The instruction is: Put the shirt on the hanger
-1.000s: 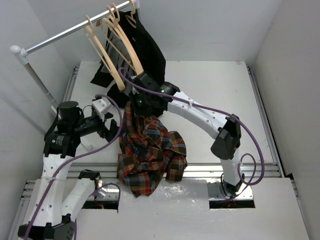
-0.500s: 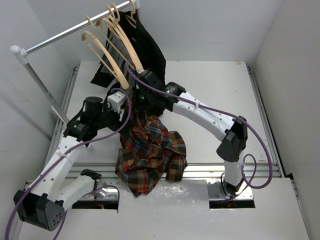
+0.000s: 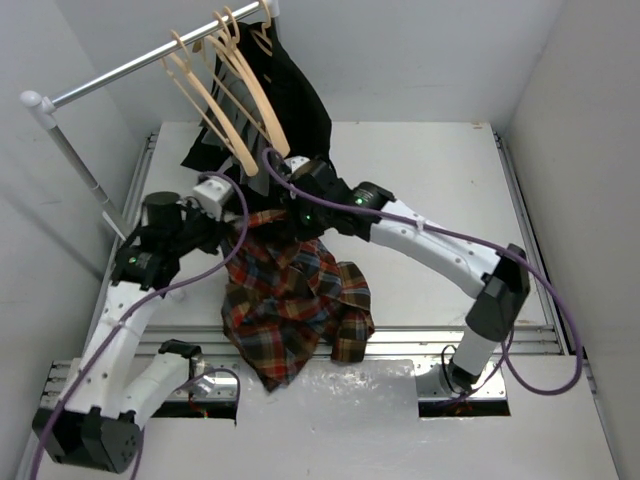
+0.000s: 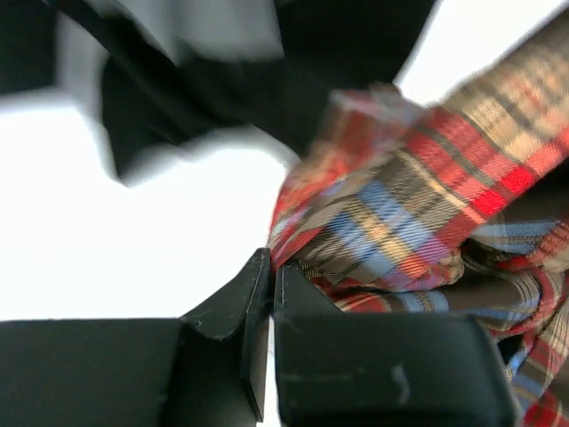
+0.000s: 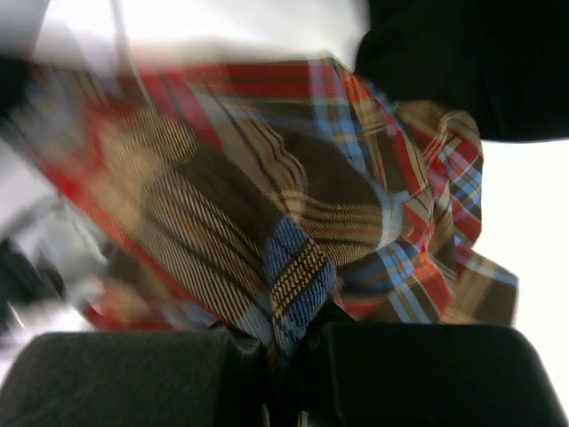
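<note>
Next, my left gripper opens from the bunched corner of the shirt it pinches and takes the shirt's broad edge band point(image 4: 388, 224) while my right gripper holds the shirt up.
The plaid shirt point(image 3: 290, 300) hangs bunched between both grippers, its lower part resting on the table's front edge. My right gripper point(image 3: 298, 217) is shut on a fold near the top; in the right wrist view the shirt point(image 5: 293, 222) is pinched between the pads point(image 5: 284, 351). At the shirt's upper left edge my left gripper point(image 3: 227, 228) is shut, with the shirt's point(image 4: 400, 213) hem caught at its tips point(image 4: 270, 264). The hanger point(image 3: 228, 135) hangs with others like it on the rail, just above and behind the grippers.
A white rail point(image 3: 120, 70) on a slanted pole point(image 3: 75, 160) crosses the back left. A black garment point(image 3: 295, 95) hangs from it and drapes onto the table behind the shirt; it also fills the top of the left wrist view point(image 4: 267, 80). White walls enclose the table point(image 3: 450, 180).
My left arm swung in to the shirt's upper left edge and its jaws closed there. The right gripper shifted slightly right, still holding. The shirt's top is now spread wider between them.
</note>
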Robot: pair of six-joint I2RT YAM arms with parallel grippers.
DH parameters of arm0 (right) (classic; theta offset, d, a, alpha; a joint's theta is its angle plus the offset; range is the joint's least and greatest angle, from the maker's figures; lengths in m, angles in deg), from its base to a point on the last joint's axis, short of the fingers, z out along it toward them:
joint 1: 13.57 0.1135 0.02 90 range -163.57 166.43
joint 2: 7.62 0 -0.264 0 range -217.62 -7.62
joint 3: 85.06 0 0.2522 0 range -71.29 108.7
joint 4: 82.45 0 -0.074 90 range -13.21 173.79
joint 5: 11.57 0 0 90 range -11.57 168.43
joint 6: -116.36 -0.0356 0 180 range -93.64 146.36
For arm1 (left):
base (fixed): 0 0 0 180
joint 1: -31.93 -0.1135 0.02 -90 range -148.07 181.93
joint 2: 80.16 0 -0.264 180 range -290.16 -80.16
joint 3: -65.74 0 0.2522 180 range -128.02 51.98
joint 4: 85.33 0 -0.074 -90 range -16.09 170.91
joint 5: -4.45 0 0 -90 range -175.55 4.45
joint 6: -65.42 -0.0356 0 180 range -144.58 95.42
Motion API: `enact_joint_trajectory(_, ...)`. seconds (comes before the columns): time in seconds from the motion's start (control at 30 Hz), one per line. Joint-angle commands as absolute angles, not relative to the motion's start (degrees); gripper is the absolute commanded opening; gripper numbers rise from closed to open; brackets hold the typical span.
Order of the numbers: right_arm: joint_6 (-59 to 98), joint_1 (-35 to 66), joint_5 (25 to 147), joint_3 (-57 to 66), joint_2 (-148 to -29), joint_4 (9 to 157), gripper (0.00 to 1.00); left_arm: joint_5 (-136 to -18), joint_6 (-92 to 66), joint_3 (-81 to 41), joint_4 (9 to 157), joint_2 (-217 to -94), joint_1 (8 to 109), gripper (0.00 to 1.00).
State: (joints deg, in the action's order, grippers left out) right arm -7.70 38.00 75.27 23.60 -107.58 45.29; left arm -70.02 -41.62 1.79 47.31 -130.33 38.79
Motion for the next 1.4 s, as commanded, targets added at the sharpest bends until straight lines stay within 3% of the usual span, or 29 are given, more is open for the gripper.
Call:
enact_joint_trajectory(0.0, 8.2, 37.3, 76.0, 19.9, -98.8, 46.1, 0.00, -76.7, -56.5, -7.1, 48.4, -126.8, 29.8, 0.00)
enact_joint_trajectory(0.13, 19.3, 39.9, 81.7, 24.0, -95.2, 36.7, 0.00, -76.4, -64.7, -16.2, 47.9, -131.4, 29.9, 0.00)
enact_joint_trajectory(0.37, 24.9, 49.3, 86.3, 44.6, -94.3, 25.7, 0.00, -46.6, -67.7, -40.2, 35.4, -136.6, 29.8, 0.00)
enact_joint_trajectory(0.43, 25.8, 49.4, 83.0, 49.4, -89.0, 28.3, 0.00, -44.7, -62.9, -56.2, 33.9, -140.3, 29.8, 0.00)
enact_joint_trajectory(0.6, 31.1, 49.4, 81.6, 44.8, -83.0, 35.0, 0.00, -42.1, -63.3, -66.1, 28.8, -145.3, 29.8, 0.00)
enact_joint_trajectory(0.83, 26.8, 49.3, 88.6, 32.3, -85.6, 35.3, 0.00, -36.9, -65.5, -44.4, 22.3, -137.5, 29.8, 0.00)
enact_joint_trajectory(1.03, 15.0, 44.1, 101.3, 17.8, -91.3, 44.6, 0.00, -48.3, -63.0, -13.6, 33.2, -132.1, 29.8, 0.00)
enact_joint_trajectory(1.17, 7.7, 42.3, 101.5, 17.6, -98.4, 46.3, 0.00, -56.9, -58.9, -8.0, 41.2, -130.7, 29.8, 0.02)
enact_joint_trajectory(1.23, 3.5, 42.2, 100.4, 20.6, -101.4, 45.1, 0.00, -54.5, -57.5, -8.0, 44.2, -128.9, 29.8, 0.05)
enact_joint_trajectory(1.33, -1.8, 42.2, 99.5, 22.1, -105.0, 45.8, 0.00, -50.6, -54.4, -9.6, 46.3, -125.7, 29.8, 0.23)
enact_joint_trajectory(1.37, -3.4, 42.0, 99.4, 21.9, -105.3, 47.6, 0.00, -51.0, -50.6, -9.9, 47.3, -124.9, 29.8, 0.35)
